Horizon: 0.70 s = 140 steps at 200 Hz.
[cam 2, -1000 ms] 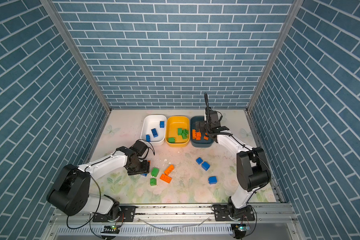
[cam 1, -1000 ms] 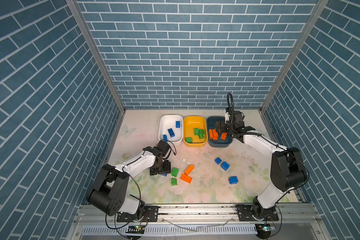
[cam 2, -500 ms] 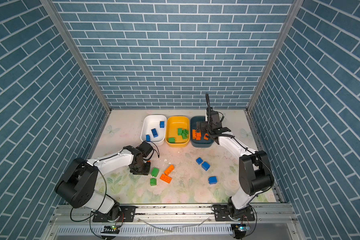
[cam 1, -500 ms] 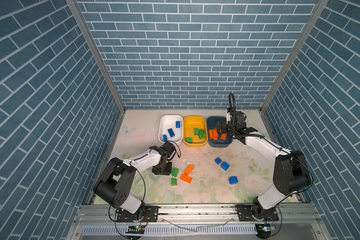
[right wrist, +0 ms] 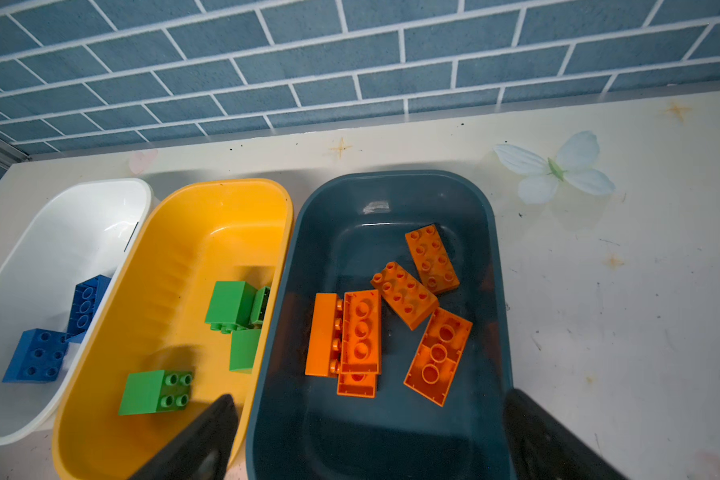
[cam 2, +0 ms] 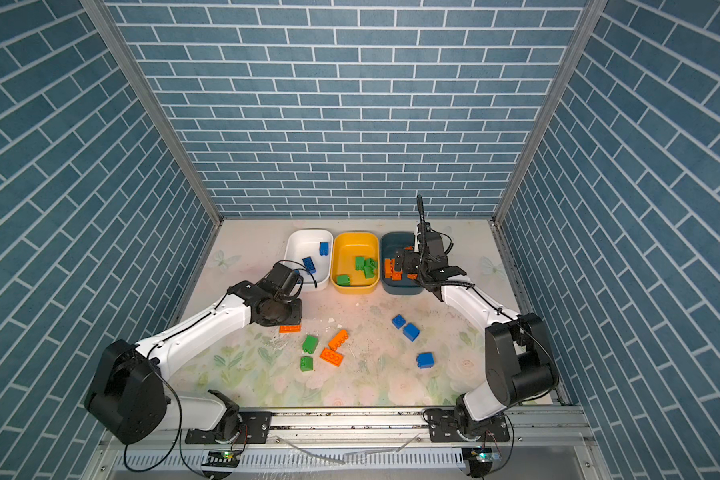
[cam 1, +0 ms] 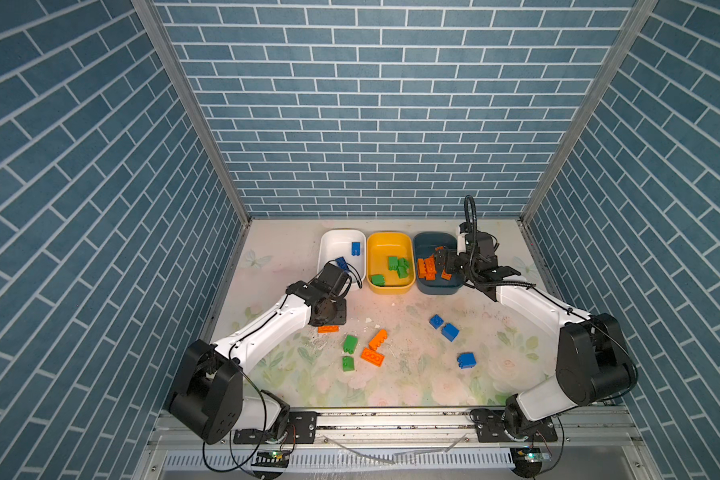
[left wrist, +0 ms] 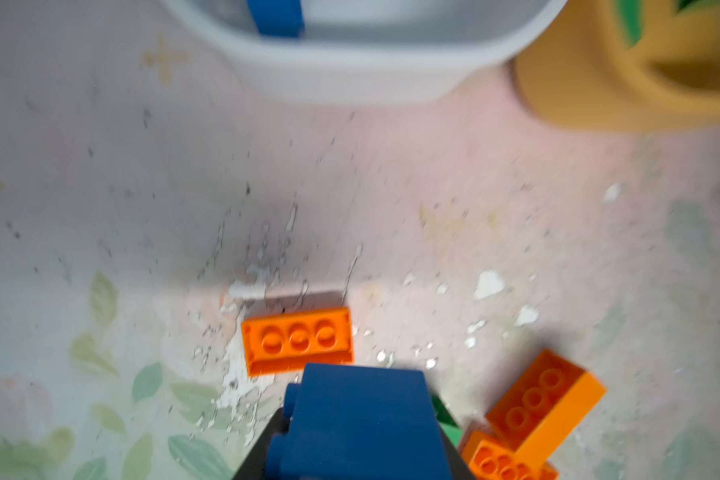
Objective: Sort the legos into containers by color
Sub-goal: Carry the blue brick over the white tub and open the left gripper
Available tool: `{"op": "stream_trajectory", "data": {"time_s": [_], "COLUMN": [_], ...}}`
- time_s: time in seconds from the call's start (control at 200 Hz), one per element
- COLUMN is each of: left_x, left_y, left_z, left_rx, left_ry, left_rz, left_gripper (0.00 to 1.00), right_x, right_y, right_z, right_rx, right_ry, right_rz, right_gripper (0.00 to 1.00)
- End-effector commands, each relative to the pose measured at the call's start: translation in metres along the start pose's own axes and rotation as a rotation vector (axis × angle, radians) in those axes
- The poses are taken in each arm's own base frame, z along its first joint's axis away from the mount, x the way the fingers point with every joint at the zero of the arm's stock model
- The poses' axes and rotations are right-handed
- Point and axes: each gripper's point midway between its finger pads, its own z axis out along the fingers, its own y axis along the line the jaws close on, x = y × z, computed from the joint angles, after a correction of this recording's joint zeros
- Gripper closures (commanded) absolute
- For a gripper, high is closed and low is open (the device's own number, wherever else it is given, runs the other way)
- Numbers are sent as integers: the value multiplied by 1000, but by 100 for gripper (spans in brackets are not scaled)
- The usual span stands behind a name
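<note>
My left gripper needs to release the blue brick inside the white container [cam 1: 354,262], close to the side of that container that is beside the yellow container. The blue brick is now well above the table, not yet over the white container.
My left gripper [left wrist: 358,440] is shut on a blue lego [left wrist: 358,415], held well above the table in front of the white container [cam 1: 332,248]. Under it lies an orange lego [left wrist: 297,340]; in both top views the wrist [cam 1: 329,309] hides the held brick. My right gripper [right wrist: 371,440] stands open and empty over the dark teal container [right wrist: 391,191], which holds several orange legos [right wrist: 404,293]. The yellow container [right wrist: 221,208] holds green legos [right wrist: 229,305]. Blue legos [right wrist: 38,353] lie in the white one.
Loose on the floral table lie two green bricks [cam 1: 350,343], two more orange bricks [cam 1: 372,356] and three blue bricks [cam 1: 450,331]. The containers stand in a row at the back, near the tiled wall. White flecks dot the table.
The left gripper has closed on the blue lego and drawn back toward the white container, uncovering the orange brick. The right gripper has stayed open over the teal container.
</note>
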Motion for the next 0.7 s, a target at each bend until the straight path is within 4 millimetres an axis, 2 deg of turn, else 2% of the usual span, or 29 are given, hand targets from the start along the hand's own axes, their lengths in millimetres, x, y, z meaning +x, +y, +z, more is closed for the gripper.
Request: {"op": "stream_trajectory", "data": {"time_s": [0.0, 0.145, 0.22, 0.315, 0.505, 0.695], "left_x": [-36, -85, -104, -124, -151, -168], "left_y": [-8, -20, -24, -26, -25, -20], "left_z": [2, 11, 20, 33, 54, 76], "left_rx": [-14, 1, -4, -17, -30, -51], "left_ry": [-71, -127, -141, -138, -129, -99], "left_rz": [-31, -79, -87, -95, -116, -140], "left_gripper": [70, 70, 70, 71, 71, 68], "right_x": [-2, -3, -1, 1, 6, 13], "right_y": [7, 21, 31, 33, 30, 31], "right_z": [-12, -18, -22, -27, -38, -49], "right_rx": [-48, -132, -193, -209, -197, -215], "right_ry": [-26, -47, -50, -56, -75, -67], "right_rz": [41, 34, 22, 14, -2, -17], "right_gripper": [1, 1, 1, 1, 1, 1]}}
